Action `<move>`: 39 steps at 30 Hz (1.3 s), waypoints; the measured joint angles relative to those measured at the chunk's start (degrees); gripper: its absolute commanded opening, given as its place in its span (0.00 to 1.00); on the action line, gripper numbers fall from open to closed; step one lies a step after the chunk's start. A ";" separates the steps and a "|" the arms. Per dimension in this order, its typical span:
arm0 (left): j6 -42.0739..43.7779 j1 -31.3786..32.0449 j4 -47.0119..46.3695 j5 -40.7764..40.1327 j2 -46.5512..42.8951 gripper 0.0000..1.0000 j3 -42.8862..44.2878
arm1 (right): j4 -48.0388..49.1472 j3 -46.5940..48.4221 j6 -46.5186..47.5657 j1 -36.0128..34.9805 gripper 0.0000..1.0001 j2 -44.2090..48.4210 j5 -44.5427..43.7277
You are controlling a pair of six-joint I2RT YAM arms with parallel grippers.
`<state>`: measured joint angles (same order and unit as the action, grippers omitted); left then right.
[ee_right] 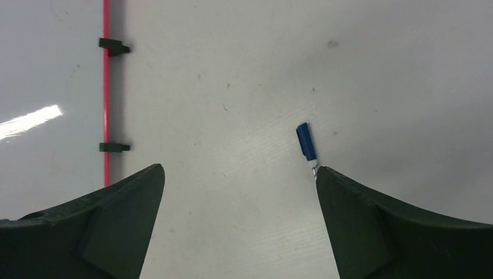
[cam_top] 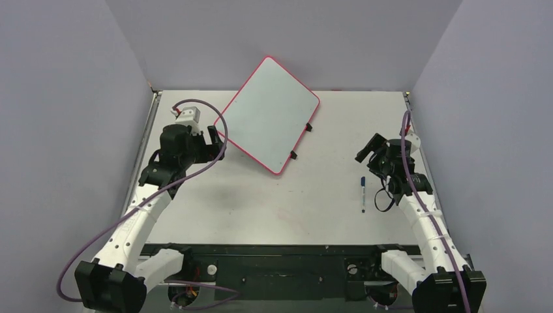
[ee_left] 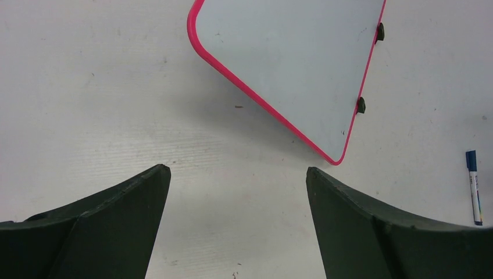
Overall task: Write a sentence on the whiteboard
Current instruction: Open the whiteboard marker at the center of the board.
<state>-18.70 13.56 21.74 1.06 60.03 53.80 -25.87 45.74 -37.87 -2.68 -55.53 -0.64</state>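
Next, my right gripper goes to the marker's white body (cam_top: 363, 197) (ee_right: 315, 173) and closes there, just below the blue cap.
The whiteboard (cam_top: 270, 116), white with a thin red rim and two black clips on its right edge, lies turned at an angle at the table's back middle. It is blank; no sentence shows on it. It also shows in the left wrist view (ee_left: 296, 64) and the right wrist view (ee_right: 49, 93). A marker with a blue cap (cam_top: 363, 193) lies on the table right of the board, also in the left wrist view (ee_left: 473, 186) and the right wrist view (ee_right: 306, 142). My left gripper (cam_top: 214, 135) is open and empty by the board's left corner. My right gripper (cam_top: 366, 151) is open and empty above the marker.
Grey walls enclose the table on three sides. A black rail (cam_top: 274, 251) with the arm bases runs along the near edge. A purple cable (cam_top: 195, 104) loops over the left arm.
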 measured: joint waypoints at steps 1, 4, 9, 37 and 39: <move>0.04 0.11 0.31 -0.07 -0.31 0.85 0.00 | -1.38 -0.48 0.00 0.00 1.00 0.00 -0.50; 0.09 0.52 0.83 -0.17 -1.40 0.85 0.00 | -4.31 -0.68 0.02 0.00 0.99 -1.01 -2.12; 0.52 1.64 0.83 -0.22 -3.26 0.85 -0.44 | -7.52 -0.68 0.02 0.00 0.91 -7.43 -4.11; 3.56 3.93 0.76 -0.44 -4.31 0.84 -2.69 | -9.03 -1.66 2.82 -1.88 0.35 -27.98 -9.20; 3.87 3.98 0.76 -0.76 -4.42 0.84 -2.69 | -8.48 -1.64 2.71 -2.64 0.29 -29.09 -9.18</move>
<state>-14.83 17.54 22.50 0.30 55.61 51.11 -34.35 44.10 -35.16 -5.32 -84.62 -9.82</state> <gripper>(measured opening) 0.844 0.360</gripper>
